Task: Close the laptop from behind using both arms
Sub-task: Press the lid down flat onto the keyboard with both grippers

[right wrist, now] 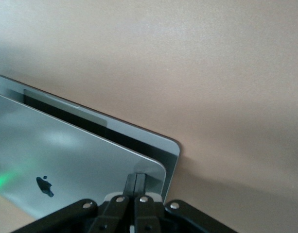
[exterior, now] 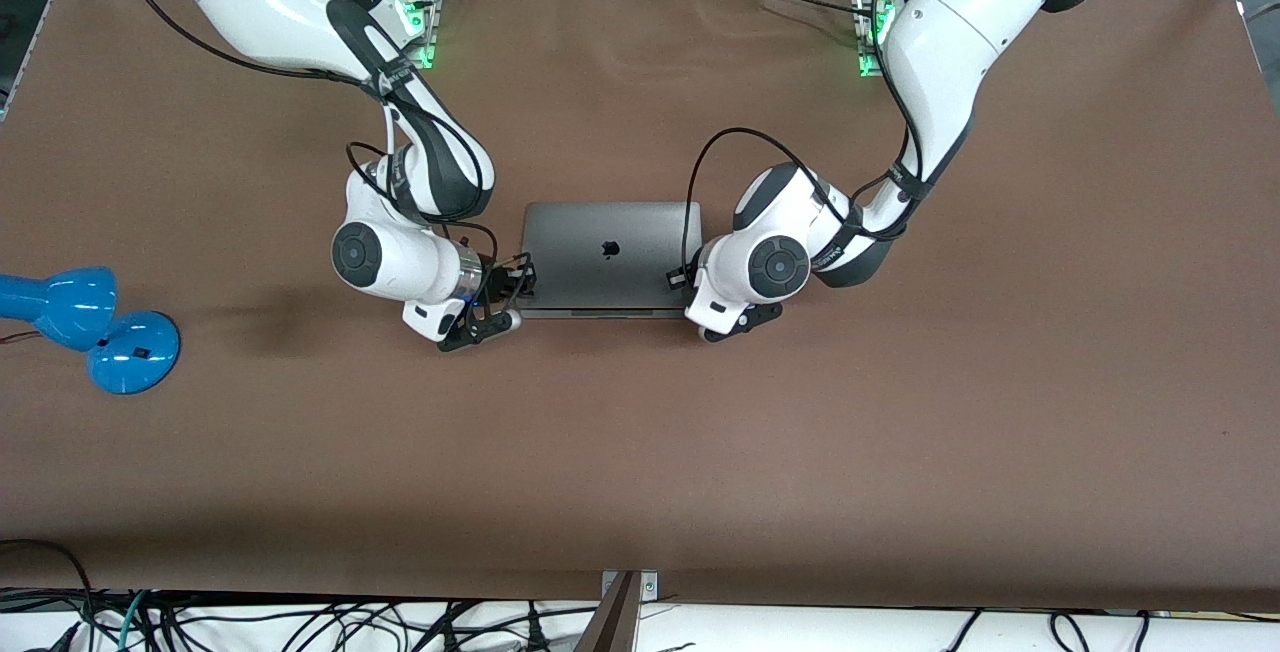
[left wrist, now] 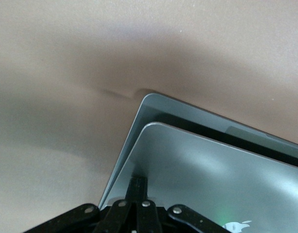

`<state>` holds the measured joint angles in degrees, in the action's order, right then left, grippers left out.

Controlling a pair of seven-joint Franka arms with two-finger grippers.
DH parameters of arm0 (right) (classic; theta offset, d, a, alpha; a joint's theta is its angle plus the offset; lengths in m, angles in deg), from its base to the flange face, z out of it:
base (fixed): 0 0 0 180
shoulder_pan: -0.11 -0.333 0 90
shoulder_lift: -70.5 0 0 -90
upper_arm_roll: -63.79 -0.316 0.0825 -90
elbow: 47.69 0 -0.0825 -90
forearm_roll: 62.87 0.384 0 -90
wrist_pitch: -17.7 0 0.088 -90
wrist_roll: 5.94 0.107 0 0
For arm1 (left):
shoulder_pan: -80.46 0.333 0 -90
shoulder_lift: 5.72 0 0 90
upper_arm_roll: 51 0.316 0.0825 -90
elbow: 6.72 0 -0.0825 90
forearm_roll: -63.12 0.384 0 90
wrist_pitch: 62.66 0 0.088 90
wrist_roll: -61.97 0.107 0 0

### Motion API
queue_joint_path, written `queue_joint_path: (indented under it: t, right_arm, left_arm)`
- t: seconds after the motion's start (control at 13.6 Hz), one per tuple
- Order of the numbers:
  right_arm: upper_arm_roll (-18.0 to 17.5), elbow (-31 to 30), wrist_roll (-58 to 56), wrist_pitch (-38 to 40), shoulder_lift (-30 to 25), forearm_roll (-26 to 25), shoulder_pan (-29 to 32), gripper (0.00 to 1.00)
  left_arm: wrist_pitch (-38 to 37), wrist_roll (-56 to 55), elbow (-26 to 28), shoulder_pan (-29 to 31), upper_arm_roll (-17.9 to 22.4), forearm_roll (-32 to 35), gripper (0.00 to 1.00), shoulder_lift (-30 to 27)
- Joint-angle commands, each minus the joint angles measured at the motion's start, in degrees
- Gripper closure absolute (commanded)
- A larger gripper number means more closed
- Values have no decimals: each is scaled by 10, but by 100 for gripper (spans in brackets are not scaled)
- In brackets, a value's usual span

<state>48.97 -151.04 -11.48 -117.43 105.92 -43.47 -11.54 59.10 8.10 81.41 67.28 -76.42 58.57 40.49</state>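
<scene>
Next, the left gripper releases the lid flat on the space-grey laptop's base point(exterior: 612, 260) point(left wrist: 236, 226) in the middle of the table.
The space-grey laptop point(exterior: 610, 252) lies in the middle of the table with its lid tilted low over the base, apple logo up. A dark gap still shows between lid and base in the left wrist view point(left wrist: 207, 160) and the right wrist view point(right wrist: 80, 150). My left gripper point(exterior: 678, 279) is shut, its tips point(left wrist: 139, 182) resting on the lid's corner toward the left arm's end. My right gripper point(exterior: 520, 277) is shut, its tips point(right wrist: 135, 178) resting on the lid's corner toward the right arm's end. Keyboard and screen are hidden.
A blue desk lamp point(exterior: 90, 327) lies at the right arm's end of the brown table point(exterior: 640, 452). Black cables point(exterior: 300, 622) hang along the table's edge nearest the front camera.
</scene>
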Motion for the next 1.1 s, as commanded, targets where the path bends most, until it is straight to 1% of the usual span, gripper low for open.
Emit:
queue_joint_path:
  t: [0.0, 0.51, 1.03]
  right_arm:
    - [8, 18, -8, -15, 23, -4, -14, 100]
    - [16, 40, -10, -22, 57, -4, -27, 100]
    - [16, 41, -7, -23, 55, -3, -27, 100]
  left_arm:
    - [7, -6, -20, -20, 16, 17, 100, 15]
    - [18, -7, -19, -21, 17, 29, 100, 25]
    - [19, -6, -20, -19, 17, 29, 100, 27]
